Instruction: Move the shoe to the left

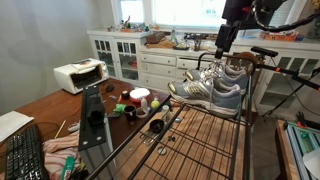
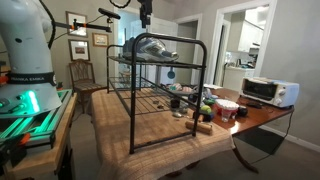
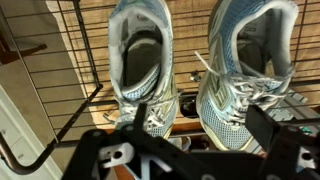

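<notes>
The sneaker's tongue [image 1: 216, 70] [image 3: 143, 90], at the front of its opening, should be gripped next by my gripper, lifting the sneaker up off the rack.
Two look-alike grey and white mesh sneakers with white laces sit side by side on top of a black wire rack [image 1: 190, 140]. In the wrist view one shoe [image 3: 140, 60] is at left and the other shoe [image 3: 250, 70] at right. They show in both exterior views [image 1: 210, 90] [image 2: 155, 47]. My gripper [image 3: 200, 118] hangs just above them, fingers spread and empty, roughly over the gap and the right-hand shoe's toe. It also shows above the shoes in both exterior views [image 1: 222, 47] [image 2: 146, 16].
The rack [image 2: 160, 100] stands on a wooden table [image 1: 50, 110] with cups and small clutter [image 1: 135, 100], a white toaster oven [image 1: 80, 75] [image 2: 268, 92] and a keyboard [image 1: 25, 155]. White cabinets [image 1: 140, 55] are behind; a chair [image 2: 85, 75] is near the robot base.
</notes>
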`<state>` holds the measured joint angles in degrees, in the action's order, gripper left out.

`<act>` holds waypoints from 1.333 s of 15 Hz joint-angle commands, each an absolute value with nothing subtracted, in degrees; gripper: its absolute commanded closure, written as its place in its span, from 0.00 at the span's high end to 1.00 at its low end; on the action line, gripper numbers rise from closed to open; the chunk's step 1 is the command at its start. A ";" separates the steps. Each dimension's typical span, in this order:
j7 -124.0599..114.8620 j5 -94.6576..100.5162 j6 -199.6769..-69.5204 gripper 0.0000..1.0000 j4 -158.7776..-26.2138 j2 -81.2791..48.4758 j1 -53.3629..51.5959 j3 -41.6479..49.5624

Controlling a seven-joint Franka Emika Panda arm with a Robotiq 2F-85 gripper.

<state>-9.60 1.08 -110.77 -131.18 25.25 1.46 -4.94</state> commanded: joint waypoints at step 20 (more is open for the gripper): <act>-21.55 5.60 -106.44 1.00 -136.42 26.64 1.84 -5.64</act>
<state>-21.36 4.44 -107.34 -133.76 23.48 1.56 -5.62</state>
